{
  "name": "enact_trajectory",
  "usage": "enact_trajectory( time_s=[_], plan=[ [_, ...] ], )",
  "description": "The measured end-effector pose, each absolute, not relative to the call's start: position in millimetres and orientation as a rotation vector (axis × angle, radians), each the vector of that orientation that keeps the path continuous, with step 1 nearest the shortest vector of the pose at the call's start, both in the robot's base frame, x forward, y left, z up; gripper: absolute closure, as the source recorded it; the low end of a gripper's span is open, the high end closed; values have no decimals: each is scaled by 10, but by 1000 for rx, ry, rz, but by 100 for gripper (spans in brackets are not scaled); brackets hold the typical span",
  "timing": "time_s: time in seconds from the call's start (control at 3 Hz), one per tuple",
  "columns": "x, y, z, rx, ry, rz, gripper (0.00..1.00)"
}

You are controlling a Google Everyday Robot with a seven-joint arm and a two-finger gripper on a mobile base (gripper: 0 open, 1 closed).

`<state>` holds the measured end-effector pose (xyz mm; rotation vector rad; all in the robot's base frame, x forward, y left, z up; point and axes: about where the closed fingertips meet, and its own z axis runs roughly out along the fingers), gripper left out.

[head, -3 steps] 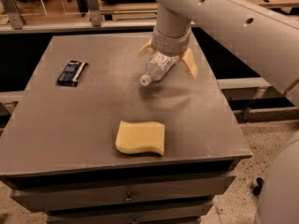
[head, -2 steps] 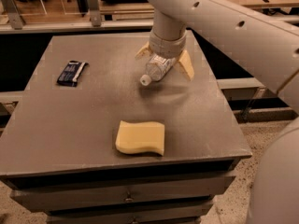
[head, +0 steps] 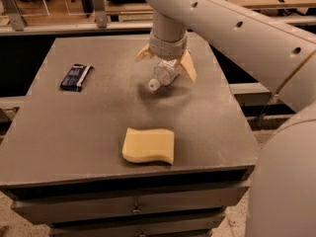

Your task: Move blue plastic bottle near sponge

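Note:
My gripper closes next on the plastic bottle's body (head: pixel 171 69), toward the end away from its white cap, leaving that cap free.
The plastic bottle (head: pixel 163 76), small and clear with a white cap, lies tilted on the grey table (head: pixel 74 127) at the back middle, cap pointing front-left. My gripper (head: pixel 165 68) hangs straight over it, with its tan fingers (head: pixel 188 66) spread wide on either side of the bottle and not pressing on it. The pale yellow sponge (head: pixel 148 145) lies flat near the table's front edge, well in front of the bottle and apart from it.
A flat dark blue packet (head: pixel 76 77) lies at the table's left. My white arm (head: pixel 237 28) reaches in from the upper right. The table has drawers (head: pixel 133 209) below its front edge. Shelving rails run behind the table.
The upper arm has shifted slightly to the left. The gripper has moved a little to the left, and the bottle stays in about the same place. The sponge and the packet have not moved.

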<state>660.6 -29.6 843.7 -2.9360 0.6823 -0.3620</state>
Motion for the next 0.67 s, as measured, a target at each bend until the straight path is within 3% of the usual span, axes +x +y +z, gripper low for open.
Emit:
enact_trajectory(
  time_s=[0.67],
  plan=[
    [6887, -211, 8514, -2907, 689, -375, 0]
  ],
)
